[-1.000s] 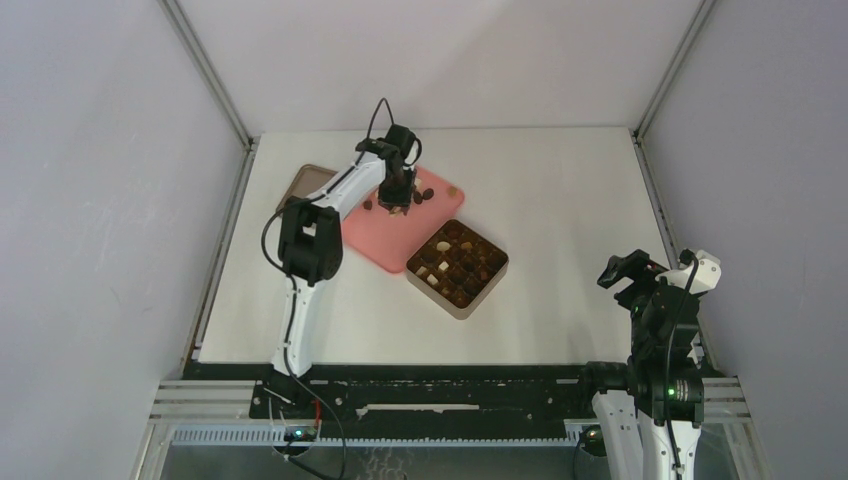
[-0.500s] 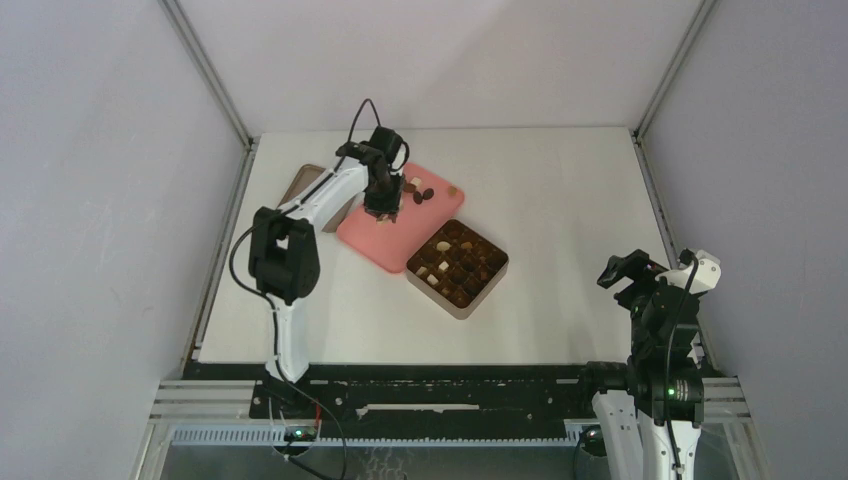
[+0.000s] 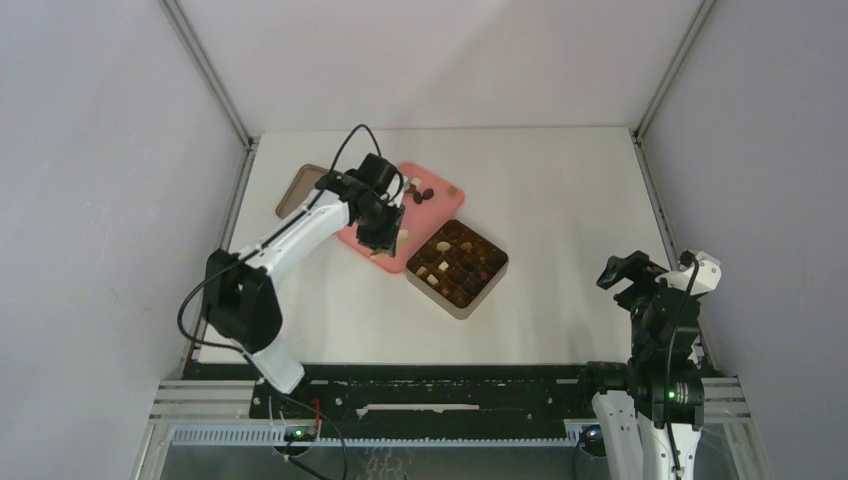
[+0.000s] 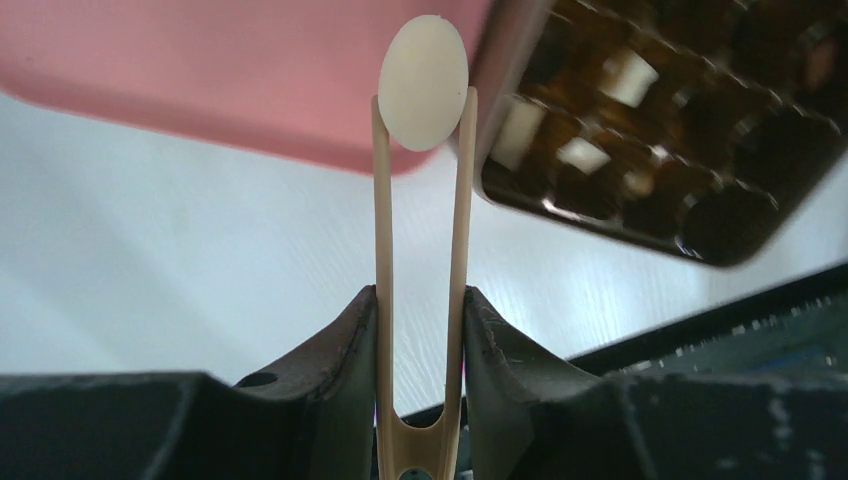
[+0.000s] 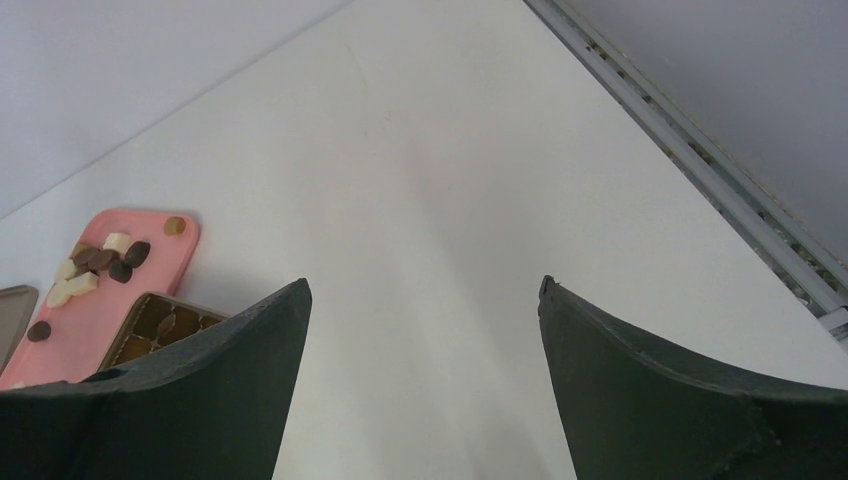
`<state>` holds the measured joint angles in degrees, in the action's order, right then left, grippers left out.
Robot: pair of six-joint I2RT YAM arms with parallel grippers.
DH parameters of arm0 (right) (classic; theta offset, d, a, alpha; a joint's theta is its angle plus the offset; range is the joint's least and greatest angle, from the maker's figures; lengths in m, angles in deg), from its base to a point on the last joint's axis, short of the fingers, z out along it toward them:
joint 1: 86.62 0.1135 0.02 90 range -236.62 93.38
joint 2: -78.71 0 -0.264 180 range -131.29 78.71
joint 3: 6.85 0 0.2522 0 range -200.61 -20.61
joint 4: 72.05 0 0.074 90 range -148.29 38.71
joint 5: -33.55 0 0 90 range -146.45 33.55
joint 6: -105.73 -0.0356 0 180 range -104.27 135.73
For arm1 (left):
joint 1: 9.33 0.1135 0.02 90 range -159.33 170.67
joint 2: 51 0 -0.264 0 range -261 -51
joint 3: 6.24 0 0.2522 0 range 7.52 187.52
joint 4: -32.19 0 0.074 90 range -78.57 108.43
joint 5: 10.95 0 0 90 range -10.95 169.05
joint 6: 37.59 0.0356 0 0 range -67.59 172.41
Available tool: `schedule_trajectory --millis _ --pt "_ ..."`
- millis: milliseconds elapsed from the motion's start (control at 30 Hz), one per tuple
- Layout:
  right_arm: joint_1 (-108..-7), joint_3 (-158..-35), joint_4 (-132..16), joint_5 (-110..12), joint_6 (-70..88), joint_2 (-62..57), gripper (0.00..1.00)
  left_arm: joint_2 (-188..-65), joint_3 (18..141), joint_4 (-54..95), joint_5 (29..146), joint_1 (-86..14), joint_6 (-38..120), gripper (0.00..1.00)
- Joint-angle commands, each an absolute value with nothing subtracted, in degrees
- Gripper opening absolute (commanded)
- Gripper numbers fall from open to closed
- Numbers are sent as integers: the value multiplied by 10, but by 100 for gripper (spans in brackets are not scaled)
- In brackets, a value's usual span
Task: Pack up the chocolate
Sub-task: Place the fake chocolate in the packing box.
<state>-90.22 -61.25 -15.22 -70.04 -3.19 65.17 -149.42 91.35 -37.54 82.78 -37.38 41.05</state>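
The robot's left gripper will release the cream-white oval chocolate, now over the pink tray's near edge, in the empty cell at the square tin's nearest corner (image 3: 460, 301) (image 4: 712, 221).
My left gripper (image 4: 420, 292) is shut on thin wooden tongs (image 4: 384, 220), and the tongs' tips pinch a cream-white oval chocolate (image 4: 423, 70). The piece hangs over the near edge of the pink tray (image 4: 200, 70), just left of the square tin (image 4: 600, 225) with its dark gridded insert. From above, the left gripper (image 3: 383, 232) is over the tray (image 3: 443, 208), beside the tin (image 3: 485, 295). Several loose chocolates (image 3: 420, 192) lie at the tray's far end. The tin's cells hold several pieces. My right gripper (image 5: 425, 290) stands open and empty near its base (image 3: 622, 270).
A brown lid (image 3: 300, 185) lies left of the pink tray. Metal frame rails (image 5: 700, 170) run along the table's side edges, with grey walls around. The right wrist view also catches the tray (image 5: 60, 330) and tin (image 5: 160, 320) far off.
The left arm has swung back from the tray's far end toward the tin, carrying the white chocolate in the tongs. The right arm has not moved.
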Motion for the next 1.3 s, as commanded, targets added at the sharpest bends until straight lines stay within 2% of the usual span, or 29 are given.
schedule_trajectory --millis 0,233,500,1267 --pt "-897 -612 -172 -694 -27 658 92 -1418 889 -381 853 -424 426 2" --pt "-897 -612 -172 -693 -27 661 92 -1378 879 -401 863 -513 419 3" --pt "-896 -612 -171 -693 -27 662 92 -1397 891 -418 881 -595 416 6" --pt "-892 -612 -169 -698 -28 664 93 -1493 955 -440 878 -649 439 11"
